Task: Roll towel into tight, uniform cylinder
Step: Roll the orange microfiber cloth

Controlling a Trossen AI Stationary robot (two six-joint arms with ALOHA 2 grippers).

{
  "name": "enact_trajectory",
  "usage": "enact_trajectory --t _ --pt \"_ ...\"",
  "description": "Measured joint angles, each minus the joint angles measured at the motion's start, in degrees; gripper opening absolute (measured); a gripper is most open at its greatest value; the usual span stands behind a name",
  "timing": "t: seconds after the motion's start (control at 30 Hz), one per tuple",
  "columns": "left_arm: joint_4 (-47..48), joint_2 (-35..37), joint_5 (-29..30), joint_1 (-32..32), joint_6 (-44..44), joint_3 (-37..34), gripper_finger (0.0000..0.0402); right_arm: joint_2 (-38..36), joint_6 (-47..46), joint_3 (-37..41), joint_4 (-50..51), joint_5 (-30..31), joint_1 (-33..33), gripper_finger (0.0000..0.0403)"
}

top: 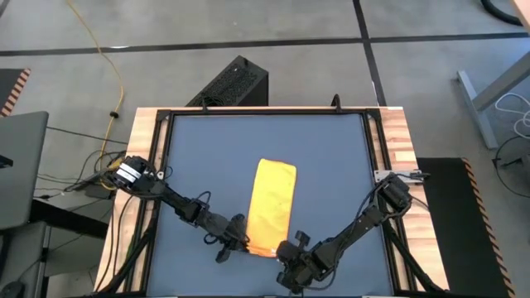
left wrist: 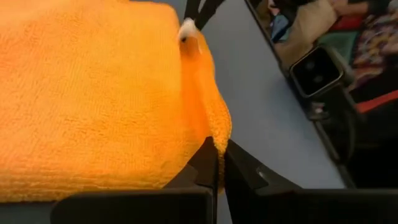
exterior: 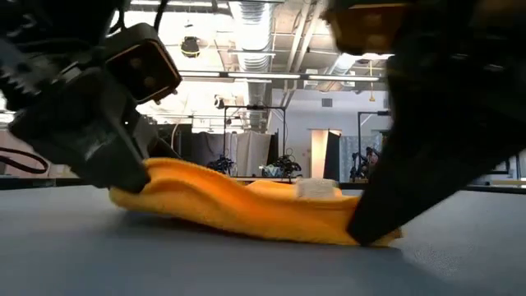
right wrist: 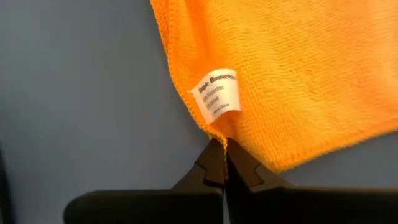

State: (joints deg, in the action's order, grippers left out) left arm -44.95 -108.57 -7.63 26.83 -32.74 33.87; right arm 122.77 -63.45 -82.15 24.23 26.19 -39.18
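Observation:
The towel's near edge is bulging up next to my left gripper, so next I open that gripper, back away and pinch the towel's corner (left wrist: 219, 129) with the towel's edge straighter before rolling.
The yellow towel (top: 273, 203) lies on the dark blue table as a long narrow strip running from far to near. Its white tag (right wrist: 219, 93) sits at the near end, by the right corner. My left gripper (top: 242, 242) is shut on the strip's near left corner. My right gripper (top: 286, 251) is shut on the near right corner, just beside the tag. In the low view the towel (exterior: 246, 205) stretches between the two grippers, and its near end bulges up a little at the left. My left gripper pinches the towel's near left corner (left wrist: 214, 138) between its two fingertips, at the end of the thick near edge. It comes in low, slanting from the table's left. That corner sits slightly raised (exterior: 144, 185); the rest lies on the table. My right gripper pinches the near edge at the right corner (right wrist: 219, 135) between its two fingertips, just below the tag. It comes in low, slanting from the table's near right. The edge there (exterior: 362, 234) lies at table height.
The blue tabletop (top: 199, 157) has a black frame and wooden side rails (top: 145, 141). A black box (top: 232, 83) stands on the floor beyond the far edge. Open table surface lies on both sides of the strip and beyond its far end.

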Motion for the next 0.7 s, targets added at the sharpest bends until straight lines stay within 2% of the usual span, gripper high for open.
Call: enact_trajectory --t 0.3,0.7 --pt "1.3 0.2 -8.7 -0.8 -7.6 0.2 0.0 -4.8 -4.5 0.1 -0.9 -4.8 1.8 0.0017" --pt "4.3 0.4 -8.4 -0.4 -10.8 0.4 0.0001 -2.5 -8.9 0.0 1.8 -8.5 4.8 0.0017"
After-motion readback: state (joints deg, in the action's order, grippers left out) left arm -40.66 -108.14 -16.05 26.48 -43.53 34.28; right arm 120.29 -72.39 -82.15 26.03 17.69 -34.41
